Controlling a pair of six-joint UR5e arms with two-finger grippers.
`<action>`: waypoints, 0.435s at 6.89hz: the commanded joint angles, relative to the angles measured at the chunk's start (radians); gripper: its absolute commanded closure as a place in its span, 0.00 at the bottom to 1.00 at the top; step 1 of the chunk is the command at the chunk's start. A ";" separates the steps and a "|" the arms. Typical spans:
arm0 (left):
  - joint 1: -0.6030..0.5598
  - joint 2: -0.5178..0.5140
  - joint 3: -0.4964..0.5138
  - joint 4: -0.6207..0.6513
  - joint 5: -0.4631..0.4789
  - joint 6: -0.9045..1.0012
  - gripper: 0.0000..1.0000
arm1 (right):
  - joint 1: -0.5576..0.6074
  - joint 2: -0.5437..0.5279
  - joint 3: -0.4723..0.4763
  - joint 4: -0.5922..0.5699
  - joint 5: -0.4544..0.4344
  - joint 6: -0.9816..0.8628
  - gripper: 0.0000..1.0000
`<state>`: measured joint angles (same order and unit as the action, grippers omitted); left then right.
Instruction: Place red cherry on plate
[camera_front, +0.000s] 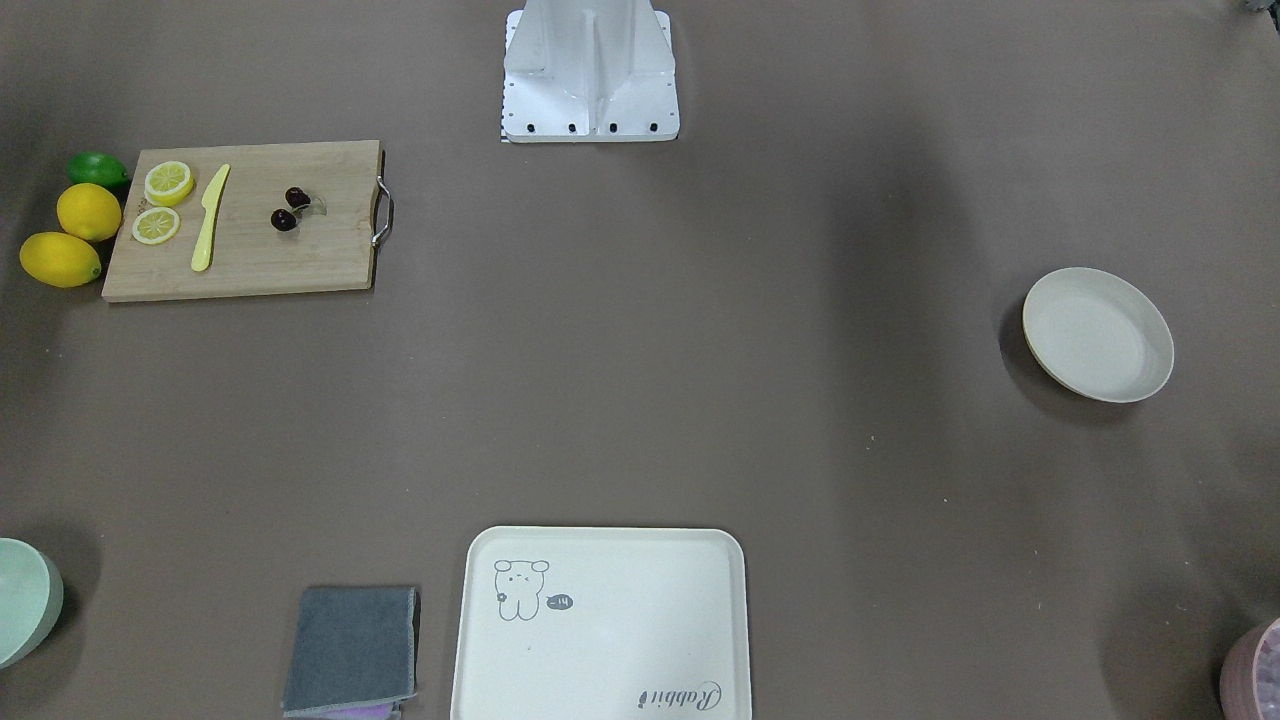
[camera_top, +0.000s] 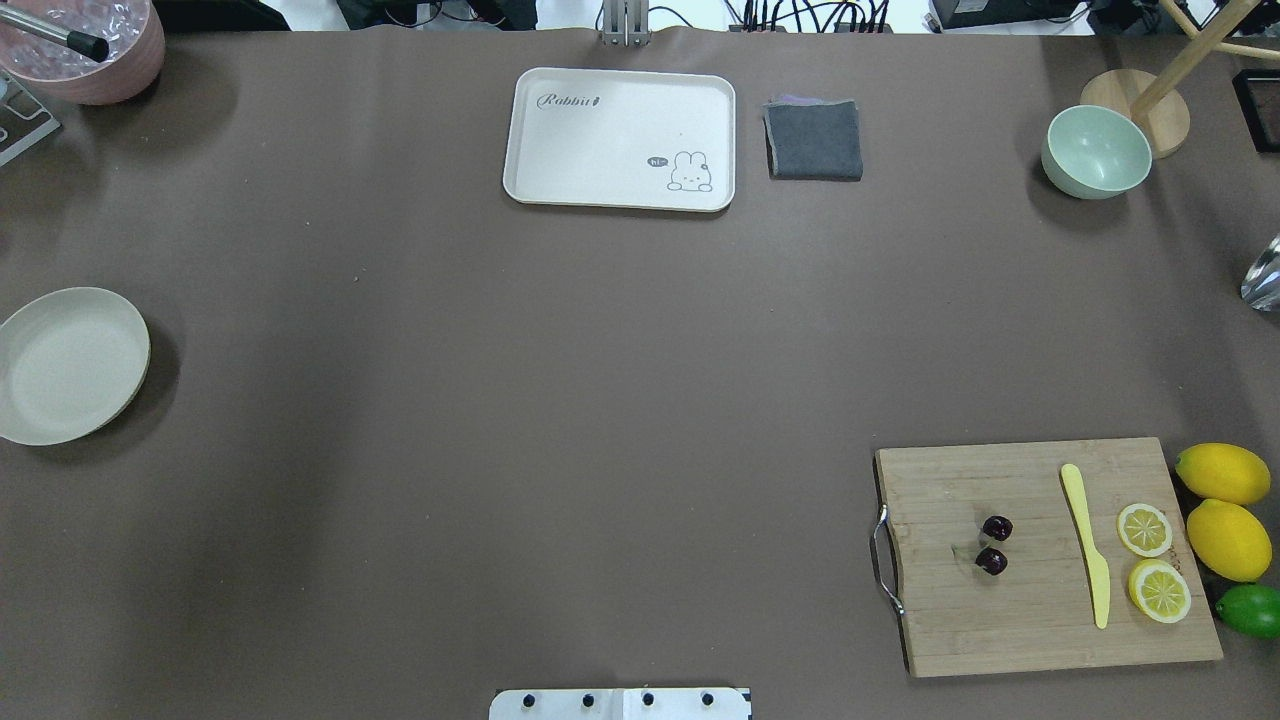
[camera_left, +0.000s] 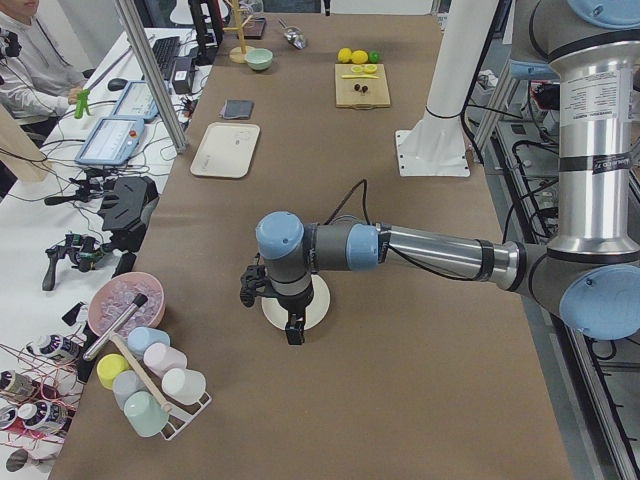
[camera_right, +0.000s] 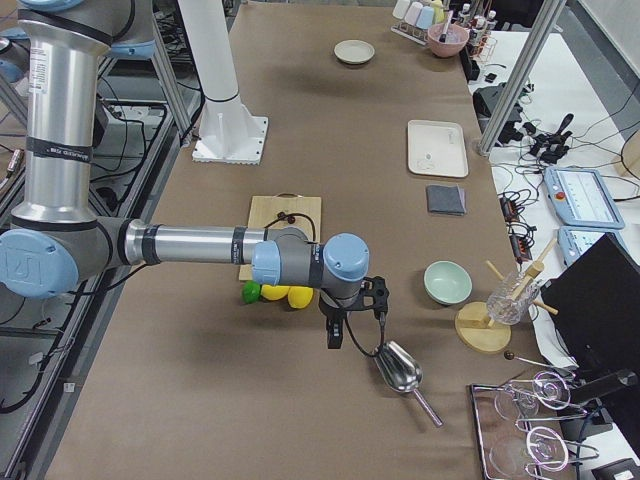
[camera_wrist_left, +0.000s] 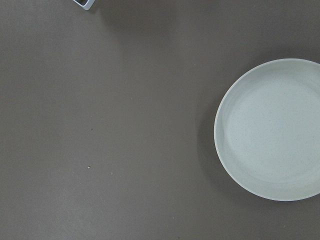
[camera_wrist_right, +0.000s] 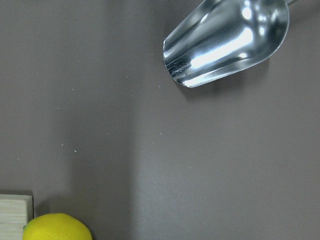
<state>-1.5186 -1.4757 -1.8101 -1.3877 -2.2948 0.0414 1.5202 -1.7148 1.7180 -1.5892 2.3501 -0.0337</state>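
The robot's left gripper will next move to the cream plate's rim (camera_front: 1171, 353) (camera_wrist_left: 217, 150), on the side farthest from the wooden cutting board, and close there.
The red cherry (camera_front: 290, 208) (camera_top: 995, 545), a pair of dark glossy fruits on pale stems, lies on the wooden cutting board (camera_front: 250, 260) (camera_top: 1040, 620). Far from it, the round cream plate (camera_front: 1098, 335) (camera_top: 70, 365) (camera_wrist_left: 272, 130) stands bare on the brown table. My left gripper (camera_left: 291, 332) hangs off to the side of the plate (camera_left: 318, 303), seen only in the exterior left view, so I cannot tell if it is open or shut. My right gripper (camera_right: 336, 337) hovers past the lemons near a metal scoop (camera_right: 400, 368) (camera_wrist_right: 227, 42); its state I cannot tell either.
On the board lie a yellow knife (camera_top: 1087, 545) and two lemon slices (camera_top: 1145, 530). Two lemons (camera_top: 1225, 505) and a lime (camera_top: 1252, 610) sit beside it. A rabbit tray (camera_top: 620, 140), a grey cloth (camera_top: 815, 140), a mint bowl (camera_top: 1095, 150) and a pink bowl (camera_top: 95, 50) line the far edge.
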 joint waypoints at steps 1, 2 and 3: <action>0.000 0.000 0.000 -0.001 0.000 0.000 0.02 | 0.000 -0.003 0.012 0.000 -0.002 -0.006 0.00; 0.006 0.000 -0.001 -0.001 0.000 0.000 0.02 | 0.000 -0.005 0.026 0.000 -0.002 -0.006 0.00; 0.015 0.000 0.000 -0.010 0.000 -0.002 0.02 | 0.000 -0.005 0.034 0.000 -0.006 -0.006 0.00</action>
<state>-1.5121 -1.4757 -1.8106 -1.3905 -2.2948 0.0411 1.5202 -1.7187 1.7404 -1.5892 2.3476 -0.0392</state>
